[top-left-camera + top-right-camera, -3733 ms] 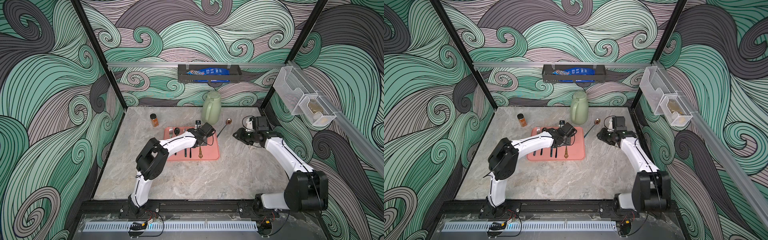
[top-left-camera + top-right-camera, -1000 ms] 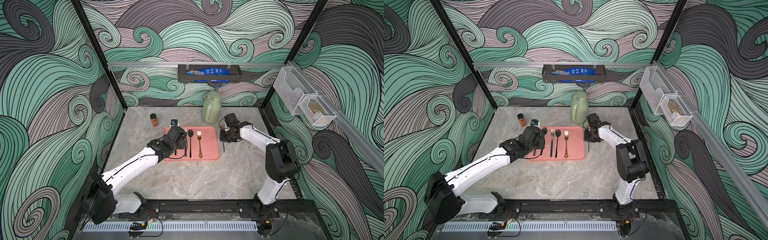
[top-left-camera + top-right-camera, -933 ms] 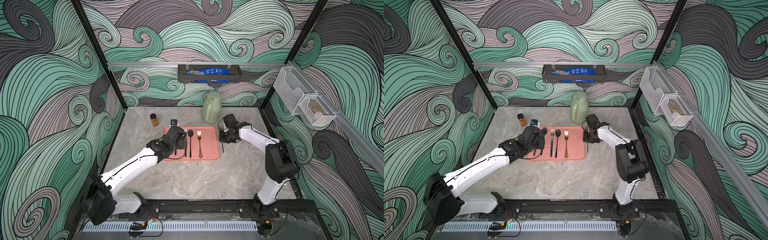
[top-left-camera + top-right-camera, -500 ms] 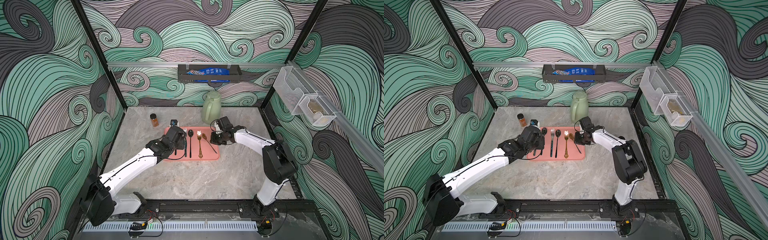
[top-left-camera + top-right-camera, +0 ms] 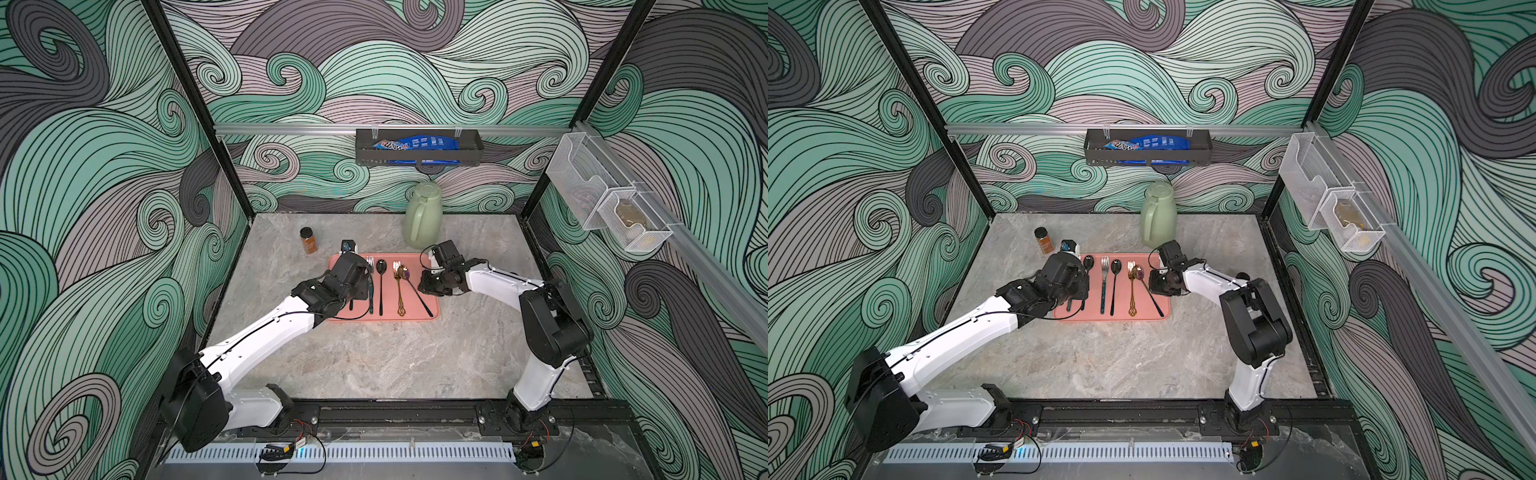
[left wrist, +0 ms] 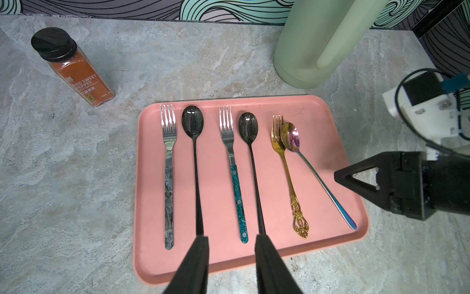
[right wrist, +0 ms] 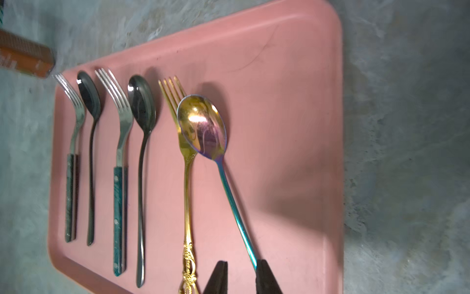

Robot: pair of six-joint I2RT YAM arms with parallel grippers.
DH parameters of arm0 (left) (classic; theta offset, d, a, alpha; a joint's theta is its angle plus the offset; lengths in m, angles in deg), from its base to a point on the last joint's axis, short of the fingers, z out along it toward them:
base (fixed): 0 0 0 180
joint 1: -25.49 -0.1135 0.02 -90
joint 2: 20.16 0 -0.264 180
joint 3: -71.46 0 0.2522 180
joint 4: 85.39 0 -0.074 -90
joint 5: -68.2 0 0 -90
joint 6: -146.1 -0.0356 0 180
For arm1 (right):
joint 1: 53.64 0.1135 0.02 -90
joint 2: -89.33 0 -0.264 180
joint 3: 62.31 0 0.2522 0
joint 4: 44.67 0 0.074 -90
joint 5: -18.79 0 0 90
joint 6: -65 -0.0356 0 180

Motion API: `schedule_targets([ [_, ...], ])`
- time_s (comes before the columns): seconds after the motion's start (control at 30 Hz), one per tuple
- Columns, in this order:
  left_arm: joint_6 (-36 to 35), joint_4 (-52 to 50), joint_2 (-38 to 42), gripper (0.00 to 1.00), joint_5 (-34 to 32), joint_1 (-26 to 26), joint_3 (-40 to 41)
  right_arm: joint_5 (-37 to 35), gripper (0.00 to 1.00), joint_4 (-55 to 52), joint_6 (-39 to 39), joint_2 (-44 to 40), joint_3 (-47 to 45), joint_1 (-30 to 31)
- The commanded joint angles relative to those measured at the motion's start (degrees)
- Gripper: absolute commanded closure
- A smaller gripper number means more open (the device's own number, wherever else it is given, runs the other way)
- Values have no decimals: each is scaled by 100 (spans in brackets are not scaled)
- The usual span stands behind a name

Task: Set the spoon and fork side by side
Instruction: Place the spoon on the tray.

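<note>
The iridescent spoon's bowl lies over the gold fork's head, so the robot's right gripper needs to grab the spoon's handle (image 5: 1143, 282) near the bowl and move the spoon clear, parallel.
On the pink tray (image 5: 420, 261) (image 6: 318, 127) (image 7: 279, 101) the iridescent spoon (image 5: 402, 272) (image 5: 1138, 272) (image 6: 292, 135) (image 7: 203, 127) lies just right of the gold fork (image 5: 400, 293) (image 5: 1132, 293) (image 6: 287, 168) (image 7: 187, 183). Its bowl overlaps the fork's head and its handle slants away to the right. My right gripper (image 7: 241, 264) (image 5: 420, 286) stands open over the spoon's handle end, which lies free on the tray. My left gripper (image 6: 231, 238) hovers open above the tray's near edge, holding nothing.
Two more fork-and-spoon pairs lie on the tray's left half: a teal-handled fork (image 6: 235, 173) and black spoon (image 6: 250, 142), a grey-handled fork (image 6: 168, 173) and black spoon (image 6: 193, 142). A green jug (image 5: 423, 216) and a spice jar (image 5: 308, 240) stand behind.
My right gripper brought the iridescent spoon from the table right of the tray onto the tray beside the gold fork, and its jaws have opened. The left arm has hardly moved.
</note>
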Motion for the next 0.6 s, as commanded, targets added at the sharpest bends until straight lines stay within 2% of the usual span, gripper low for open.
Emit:
schedule_targets([
  [0.0,20,-102,0,65,28,-35,16,-308,65,173,172,-6,32,217],
  [0.13,6,-117,17,65,46,-34,16,-507,62,89,337,383,288,258],
  [0.3,-28,-114,27,65,20,-39,16,-701,62,18,465,834,608,308],
  [0.47,-54,-70,16,65,-47,-36,25,-995,69,-136,552,1195,898,412],
  [0.57,-68,-43,1,65,-64,-34,33,-1100,78,-219,501,1272,956,435],
])
